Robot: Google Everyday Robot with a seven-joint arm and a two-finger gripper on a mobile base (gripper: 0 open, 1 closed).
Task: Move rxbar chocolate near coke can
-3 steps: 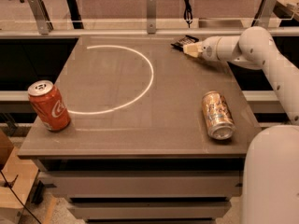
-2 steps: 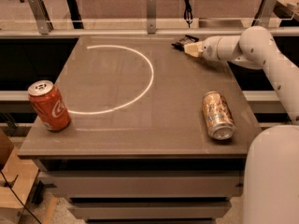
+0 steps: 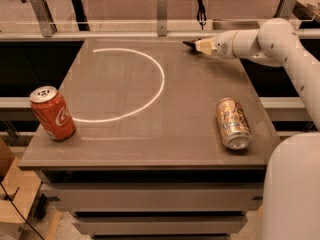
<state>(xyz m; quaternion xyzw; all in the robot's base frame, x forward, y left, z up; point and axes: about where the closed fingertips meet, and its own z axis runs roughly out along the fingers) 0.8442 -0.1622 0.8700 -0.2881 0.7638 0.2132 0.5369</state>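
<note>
The robot's gripper will release the rxbar chocolate on the grey table, across the outer bulge of the white arc (image 3: pixel 167 77).
The coke can (image 3: pixel 51 113) stands upright, red with white script, at the table's front left corner. The rxbar chocolate (image 3: pixel 189 44) shows only as a small dark flat sliver at the table's far back edge, right of centre. It sticks out from the tip of my gripper (image 3: pixel 199 45). The gripper reaches in from the right on the white arm (image 3: pixel 260 41) and looks shut on the bar, just above the table's surface. The bar and the coke can are far apart, across the table's diagonal.
An orange-tan patterned can (image 3: pixel 232 122) lies on its side at the front right. A white arc (image 3: pixel 150 96) is drawn on the grey table (image 3: pixel 150 144). A rail with metal posts (image 3: pixel 161 6) runs behind the table. My white body (image 3: pixel 292 189) fills the lower right.
The arm and gripper have risen slightly at the back edge, and the dark bar has moved with them. Both cans stay where they were.
</note>
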